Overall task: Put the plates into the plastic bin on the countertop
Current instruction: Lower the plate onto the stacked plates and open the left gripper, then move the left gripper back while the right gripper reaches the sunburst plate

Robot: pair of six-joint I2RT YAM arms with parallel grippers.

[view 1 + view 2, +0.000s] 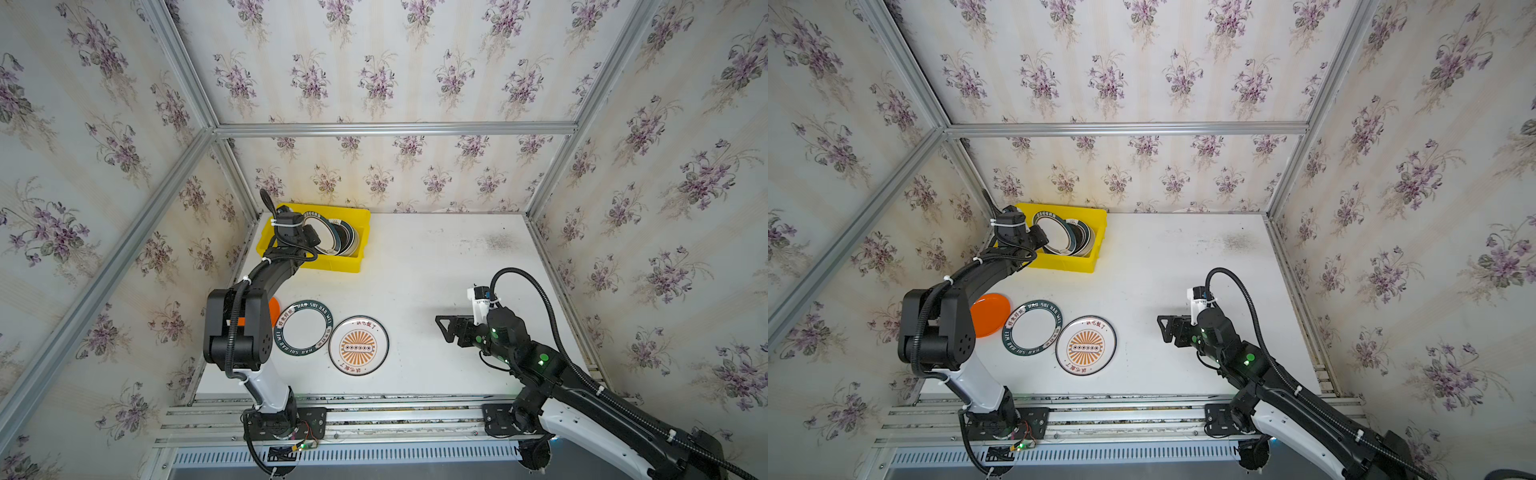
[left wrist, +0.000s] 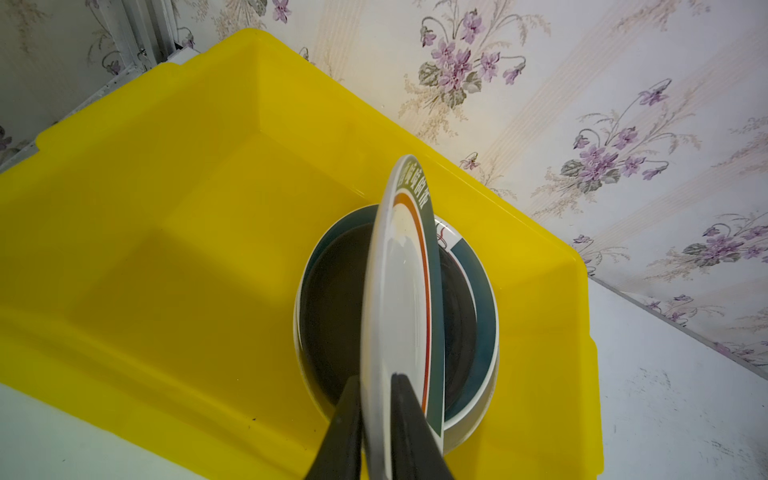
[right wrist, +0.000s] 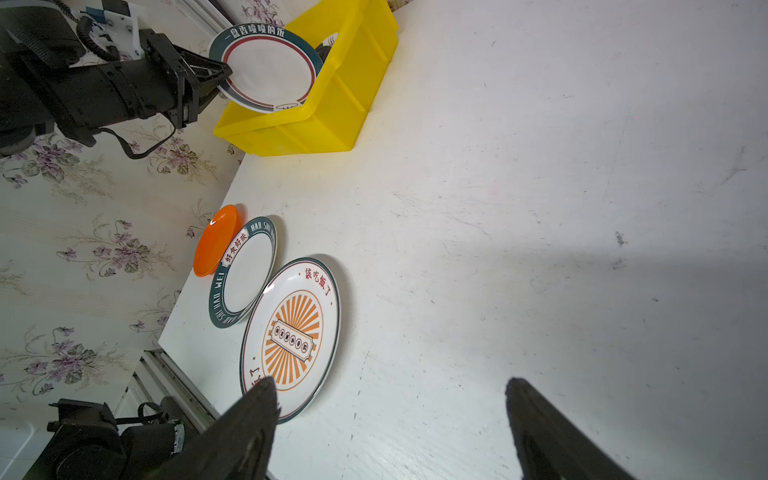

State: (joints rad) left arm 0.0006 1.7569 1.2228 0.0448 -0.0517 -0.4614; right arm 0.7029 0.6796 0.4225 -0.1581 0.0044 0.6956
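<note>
Next, I grab the orange-sunburst plate with my right gripper by its outer rim (image 1: 388, 345) (image 3: 321, 389), on the side farthest from the green-rimmed plate on the countertop.
My left gripper (image 2: 376, 376) is shut on the rim of a white plate with a green lettered rim (image 2: 399, 291), held on edge and tilted over the yellow plastic bin (image 1: 357, 216). In the right wrist view the held plate (image 3: 270, 70) leans just above the bin's near wall (image 3: 332, 124). Under it in the bin lies a stack with a dark plate (image 2: 332, 311) on top. On the countertop (image 1: 436, 270) lie a green-rimmed plate (image 1: 303, 332), an orange-sunburst plate (image 1: 358, 345) and an orange plate (image 1: 990, 313). My right gripper (image 1: 442, 330) hovers open and empty, right of the sunburst plate.
The bin stands in the far left corner against the flowered wall. The left arm's elbow (image 1: 237, 328) hangs over the orange plate and hides most of it in a top view. Aluminium rails (image 1: 374, 411) run along the front edge.
</note>
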